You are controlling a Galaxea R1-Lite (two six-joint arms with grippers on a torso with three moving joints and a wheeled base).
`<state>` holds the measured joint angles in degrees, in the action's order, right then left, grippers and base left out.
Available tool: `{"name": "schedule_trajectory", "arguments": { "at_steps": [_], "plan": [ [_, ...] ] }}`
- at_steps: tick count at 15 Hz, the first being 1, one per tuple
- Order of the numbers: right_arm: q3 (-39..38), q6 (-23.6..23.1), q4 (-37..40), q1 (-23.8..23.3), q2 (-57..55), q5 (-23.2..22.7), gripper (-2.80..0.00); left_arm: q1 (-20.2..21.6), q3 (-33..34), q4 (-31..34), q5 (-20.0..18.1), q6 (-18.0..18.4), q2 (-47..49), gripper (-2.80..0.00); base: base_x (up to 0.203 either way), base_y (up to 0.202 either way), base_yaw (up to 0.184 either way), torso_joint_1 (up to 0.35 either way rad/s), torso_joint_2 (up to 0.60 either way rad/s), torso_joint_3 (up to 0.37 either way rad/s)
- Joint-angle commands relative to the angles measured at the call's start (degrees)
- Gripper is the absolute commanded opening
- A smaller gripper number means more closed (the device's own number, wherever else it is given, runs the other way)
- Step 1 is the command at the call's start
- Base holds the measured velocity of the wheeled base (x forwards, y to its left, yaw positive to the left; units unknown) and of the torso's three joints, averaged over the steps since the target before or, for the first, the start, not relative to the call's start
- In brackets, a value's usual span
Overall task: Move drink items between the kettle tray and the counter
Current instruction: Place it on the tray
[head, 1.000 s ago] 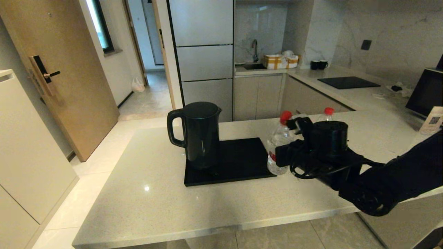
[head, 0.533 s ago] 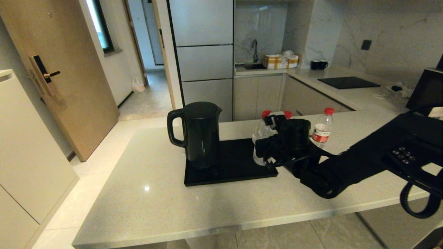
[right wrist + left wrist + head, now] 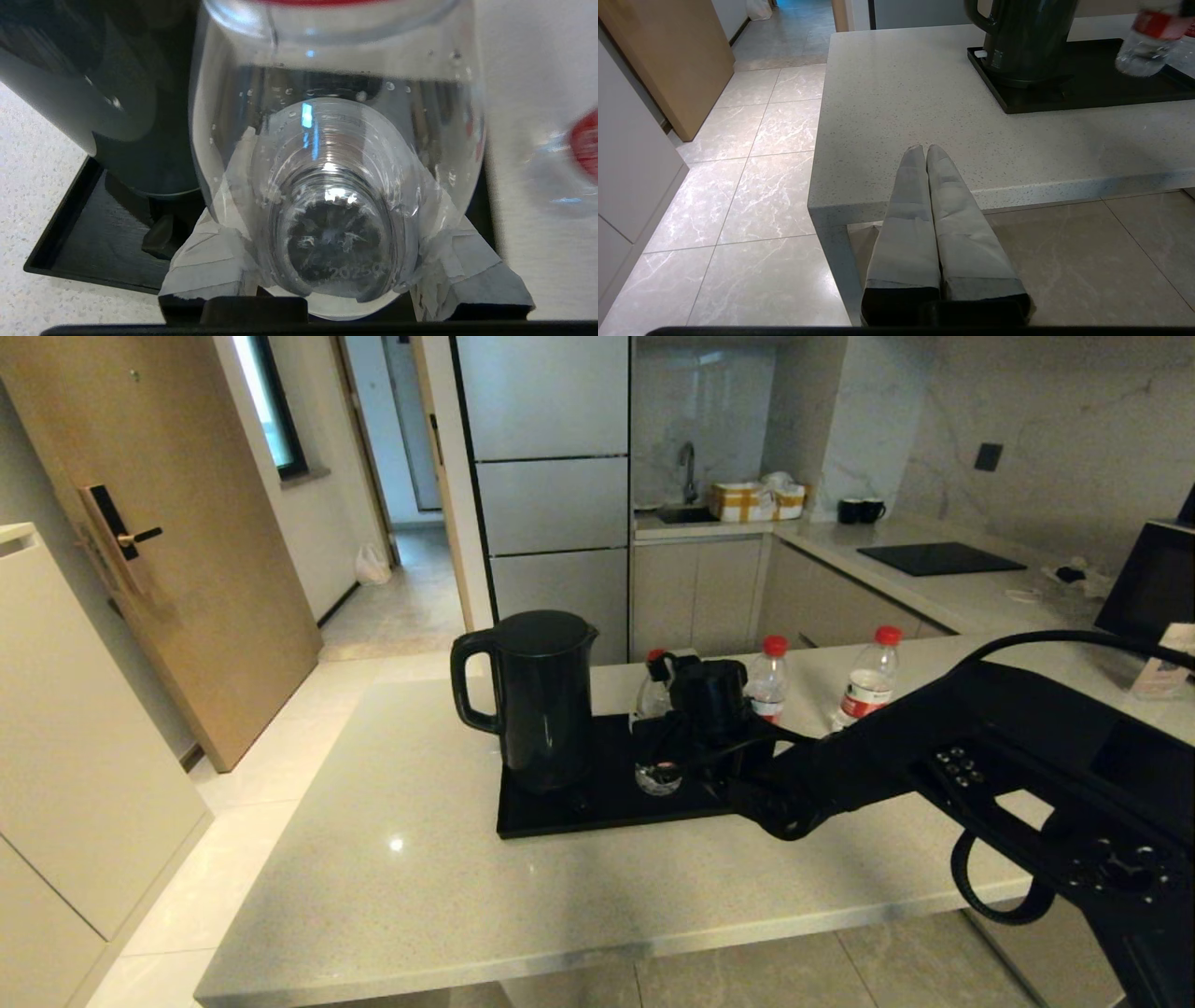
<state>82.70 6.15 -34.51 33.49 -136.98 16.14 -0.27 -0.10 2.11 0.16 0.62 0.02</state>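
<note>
The robot's right gripper should release the clear water bottle on the black tray's open half (image 3: 660, 793) (image 3: 336, 252) next to the black kettle.
My right gripper (image 3: 665, 733) is shut on a clear water bottle (image 3: 656, 751) with a red cap, and its taped fingers (image 3: 210, 254) press on both sides of the bottle (image 3: 336, 177). The bottle hangs tilted over the right half of the black kettle tray (image 3: 597, 810), beside the black kettle (image 3: 537, 695). Two more red-capped bottles (image 3: 769, 686) (image 3: 868, 686) stand upright on the counter (image 3: 420, 877) behind the tray's right end. My left gripper (image 3: 926, 148) is parked low in front of the counter's near edge, shut and empty.
The kettle fills the tray's left half. My right arm (image 3: 980, 756) reaches across the counter from the right. Further back are two black mugs (image 3: 860, 510), a black cooktop panel (image 3: 938, 558) and a dark appliance (image 3: 1153, 583). Tiled floor (image 3: 752, 186) lies left of the counter.
My right arm has swung left with the bottle, from above the counter just right of the tray to over the tray beside the kettle. The second standing bottle has come into sight.
</note>
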Motion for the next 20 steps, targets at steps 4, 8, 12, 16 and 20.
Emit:
{"name": "schedule_trajectory", "arguments": {
  "at_steps": [4, 8, 12, 16, 20],
  "plan": [
    [5.8, 2.17, 4.47, -0.89, -5.08, -1.67, -2.8, 0.0, 0.1, 0.0, 0.02, 0.08, -0.02, -2.8, 0.0, 0.0, 0.0, 0.0, 0.0, 0.0],
    [11.6, 4.05, 9.37, -2.9, -6.63, -3.13, -2.8, 0.0, 0.01, 0.0, 0.02, 0.08, -0.02, -2.8, 0.0, 0.0, 0.0, 0.0, 0.0, 0.0],
    [11.52, 4.22, 9.72, -2.81, -6.45, -3.22, -2.8, 0.0, 0.01, 0.0, 0.02, 0.01, -0.02, -2.8, 0.0, 0.0, 0.0, 0.0, 0.0, 0.0],
    [11.39, 4.49, 11.13, -2.88, -6.01, -3.24, -2.8, 0.0, 0.01, 0.0, 0.02, 0.08, -0.02, -2.8, 0.0, 0.0, 0.0, 0.0, 0.0, 0.0],
    [11.05, 5.52, 11.18, -2.81, -5.46, -3.22, 0.0, 0.0, 0.01, 0.0, 0.02, 0.02, -0.02, -2.8, 0.0, 0.0, 0.0, 0.0, 0.0, 0.0]
  ]
}}
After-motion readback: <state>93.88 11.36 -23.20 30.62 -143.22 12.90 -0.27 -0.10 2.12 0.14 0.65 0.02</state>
